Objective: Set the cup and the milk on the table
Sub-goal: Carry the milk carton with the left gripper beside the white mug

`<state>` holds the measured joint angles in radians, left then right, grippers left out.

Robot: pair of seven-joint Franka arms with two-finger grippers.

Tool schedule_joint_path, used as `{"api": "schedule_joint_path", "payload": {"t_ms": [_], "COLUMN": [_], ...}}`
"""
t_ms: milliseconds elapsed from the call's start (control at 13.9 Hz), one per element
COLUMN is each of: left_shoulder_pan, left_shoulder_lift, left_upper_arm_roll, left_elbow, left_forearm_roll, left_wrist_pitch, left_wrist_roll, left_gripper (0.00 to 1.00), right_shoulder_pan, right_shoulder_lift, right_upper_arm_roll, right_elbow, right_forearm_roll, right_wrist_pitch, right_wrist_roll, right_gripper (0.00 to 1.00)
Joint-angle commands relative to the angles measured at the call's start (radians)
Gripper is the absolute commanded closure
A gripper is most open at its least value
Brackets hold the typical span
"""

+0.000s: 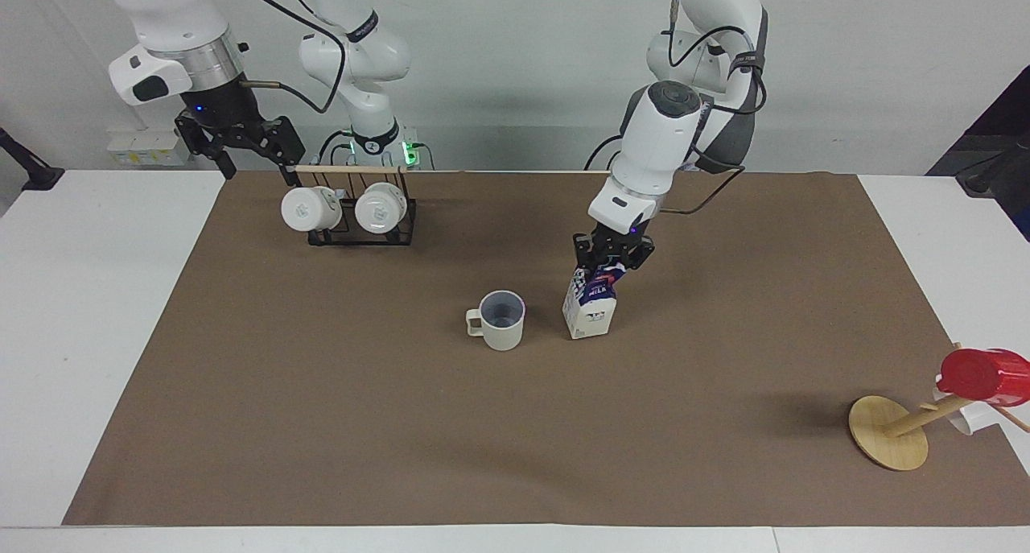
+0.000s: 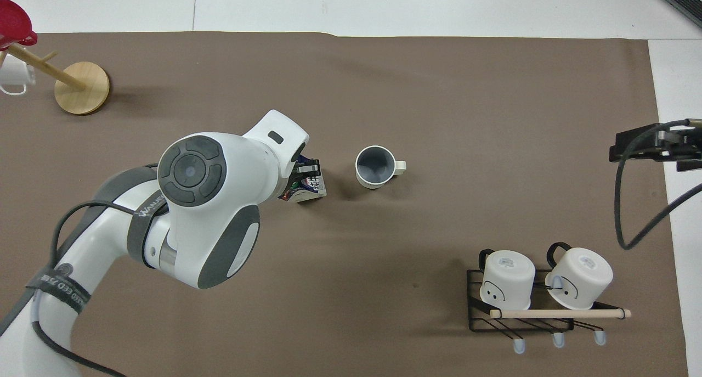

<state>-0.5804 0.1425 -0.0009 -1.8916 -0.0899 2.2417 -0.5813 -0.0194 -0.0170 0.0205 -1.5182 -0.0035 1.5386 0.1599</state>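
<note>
My left gripper is to let go of the milk on the brown sheet (image 2: 321, 181) beside the beige-white cup, opposite its handle.
The beige-white cup (image 1: 500, 321) (image 2: 375, 167) stands upright on the brown sheet of the table (image 1: 515, 440) (image 2: 439, 91), handle toward the right arm's end. Beside it, toward the left arm's end, is the milk (image 1: 590, 310) (image 2: 311, 189), a blue-and-white carton tilted slightly. My left gripper (image 1: 608, 262) (image 2: 305, 171) is shut on the carton's top. The carton's base is at the sheet or just above it; I cannot tell which. My right gripper (image 1: 256, 160) (image 2: 630, 145) hangs open and holds nothing, up in the air over the sheet's edge by the mug rack.
A black wire rack (image 1: 362, 229) (image 2: 521, 319) with two white mugs stands on the sheet near the robots at the right arm's end. A round wooden disc with a stick (image 1: 889, 434) (image 2: 82, 80) carries a red cup (image 1: 983, 374) (image 2: 13, 23) at the left arm's end.
</note>
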Motion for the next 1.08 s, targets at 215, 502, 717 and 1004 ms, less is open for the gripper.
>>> {"api": "schedule_joint_path", "payload": {"t_ms": [215, 502, 717, 1004], "left_shoulder_pan": [-0.047, -0.047, -0.047, -0.047], "left_shoulder_lift": [0.071, 0.089, 0.095, 0.095], "left_upper_arm_roll": [0.019, 0.021, 0.021, 0.019], "left_elbow": [0.108, 0.104, 0.106, 0.106], "left_forearm_roll": [0.047, 0.065, 0.072, 0.07], "left_wrist_pitch": [-0.042, -0.051, -0.045, -0.036], "left_wrist_roll": [-0.077, -0.077, -0.077, -0.075], "left_gripper": [0.58, 0.59, 0.57, 0.0], "right_shoulder_pan": [-0.007, -0.007, -0.007, -0.007], "right_shoulder_lift": [-0.014, -0.014, -0.014, -0.014], "right_upper_arm_roll": [0.006, 0.006, 0.006, 0.006], "right_elbow": [-0.014, -0.016, -0.016, -0.016], "right_forearm_roll": [-0.006, -0.003, -0.001, 0.0], "right_wrist_pitch": [-0.012, -0.011, -0.012, -0.014], "right_wrist_roll": [-0.03, -0.03, -0.028, -0.026], "right_gripper": [0.0, 0.0, 0.0, 0.0]}}
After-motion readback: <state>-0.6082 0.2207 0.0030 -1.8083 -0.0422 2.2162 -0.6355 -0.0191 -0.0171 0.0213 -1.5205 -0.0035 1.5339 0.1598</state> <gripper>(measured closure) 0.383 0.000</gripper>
